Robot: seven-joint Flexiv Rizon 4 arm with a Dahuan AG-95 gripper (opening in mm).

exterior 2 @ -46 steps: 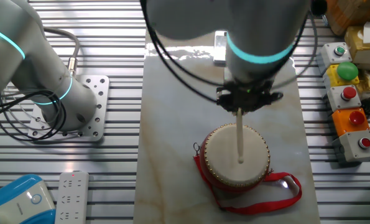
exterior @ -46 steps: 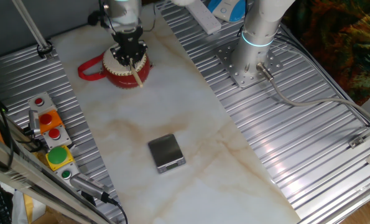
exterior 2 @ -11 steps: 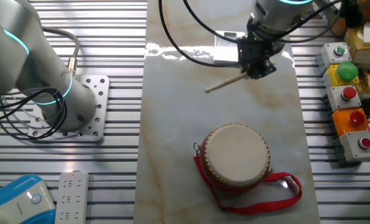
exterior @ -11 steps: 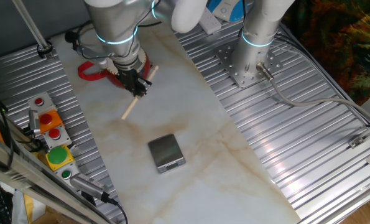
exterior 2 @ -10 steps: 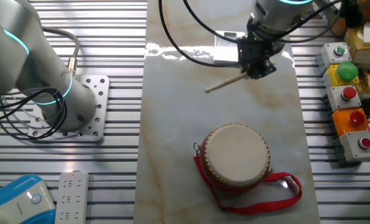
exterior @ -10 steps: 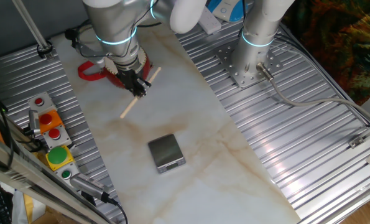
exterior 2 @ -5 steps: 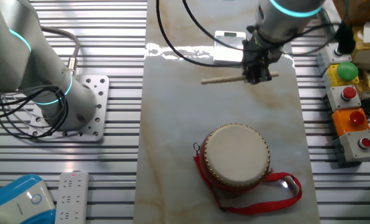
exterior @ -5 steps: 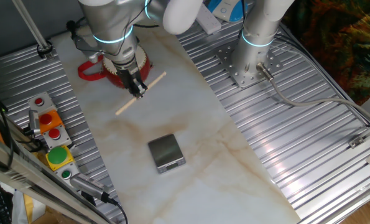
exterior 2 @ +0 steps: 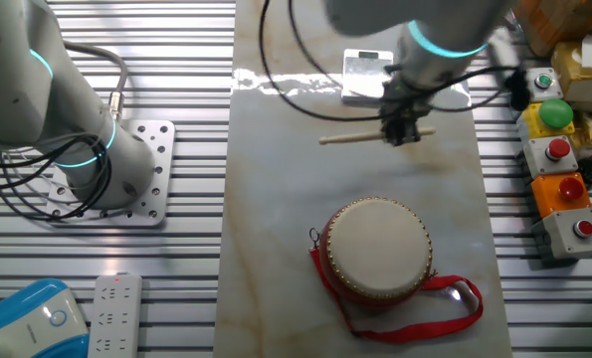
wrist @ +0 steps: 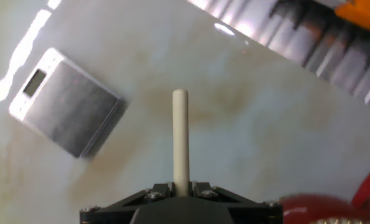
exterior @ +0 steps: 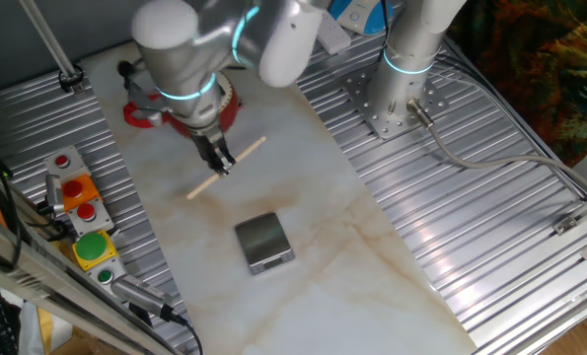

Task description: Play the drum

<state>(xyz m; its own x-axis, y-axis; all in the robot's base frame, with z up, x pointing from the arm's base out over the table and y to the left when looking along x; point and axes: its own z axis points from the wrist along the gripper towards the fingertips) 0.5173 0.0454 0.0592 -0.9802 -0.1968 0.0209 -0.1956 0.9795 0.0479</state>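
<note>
Next, my gripper lays the drumstick flat on the marble board [exterior: 234, 180], in the space between the drum and the grey digital scale, and lets go of it there.
The drum [exterior 2: 378, 250] has red sides, a cream head and a red strap; it stands near the front of the marble board in the other fixed view. In one fixed view it [exterior: 224, 106] is mostly hidden behind the arm. My gripper [exterior: 219, 162] is shut on a pale wooden drumstick [exterior: 228, 167] and holds it nearly level, away from the drum, between the drum and the grey digital scale. The gripper [exterior 2: 401, 130] and the drumstick [exterior 2: 350, 137] also show in the other fixed view. In the hand view the drumstick [wrist: 180, 140] points straight ahead from the gripper [wrist: 181, 186].
A grey digital scale [exterior: 263, 242] lies on the marble board, also in the hand view [wrist: 66, 110]. A button box [exterior: 81, 219] stands at the left. A second arm's base [exterior: 397, 94] is bolted at the back right. A power strip [exterior 2: 113, 313] lies on the slats.
The gripper, earlier with the stick's tip on the drumhead, has carried the drumstick away from the drum toward the grey digital scale and turned it nearly level.
</note>
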